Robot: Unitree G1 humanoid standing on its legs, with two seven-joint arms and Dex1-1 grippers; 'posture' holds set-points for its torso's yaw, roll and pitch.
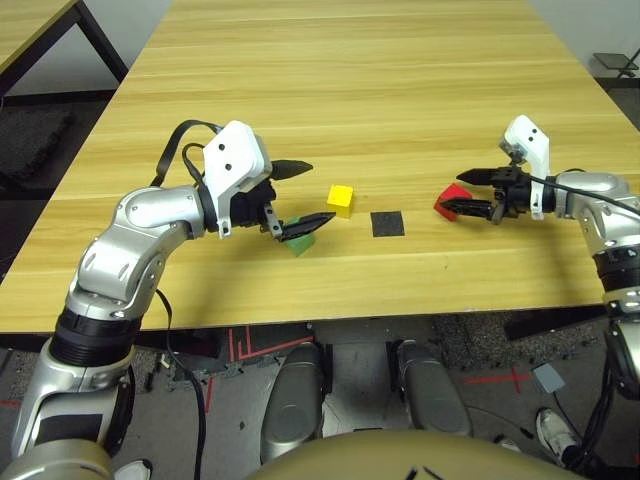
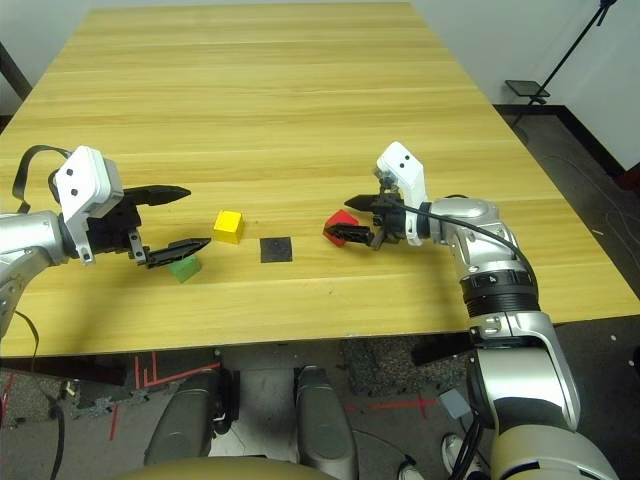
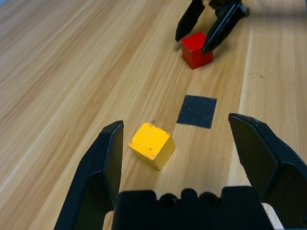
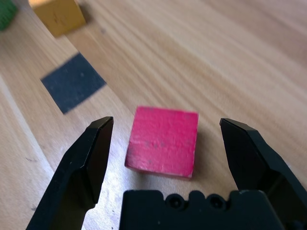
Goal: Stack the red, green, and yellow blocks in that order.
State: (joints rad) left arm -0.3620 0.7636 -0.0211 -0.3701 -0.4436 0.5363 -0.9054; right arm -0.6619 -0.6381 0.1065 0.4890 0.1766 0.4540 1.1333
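Observation:
Next, my left gripper closes on the green block's opposite sides (image 1: 300,244), since the green block is to be placed on top of the red block.
The red block (image 4: 163,141) lies on the table between the fingers of my right gripper (image 4: 165,120), which is open with a gap on each side of the block. The yellow block (image 1: 341,200) sits near the table's middle. The green block (image 1: 300,243) lies to its left and nearer the front edge. My left gripper (image 1: 320,192) is open and holds nothing. It hovers just left of the yellow block, and its lower finger reaches over the green block and partly hides it. In the left wrist view the yellow block (image 3: 151,145) lies ahead of the fingers.
A flat black square patch (image 1: 387,223) lies on the wooden table (image 1: 350,80) between the yellow and red blocks. Bare wood stretches behind the blocks toward the far edge. The front edge runs close below both grippers.

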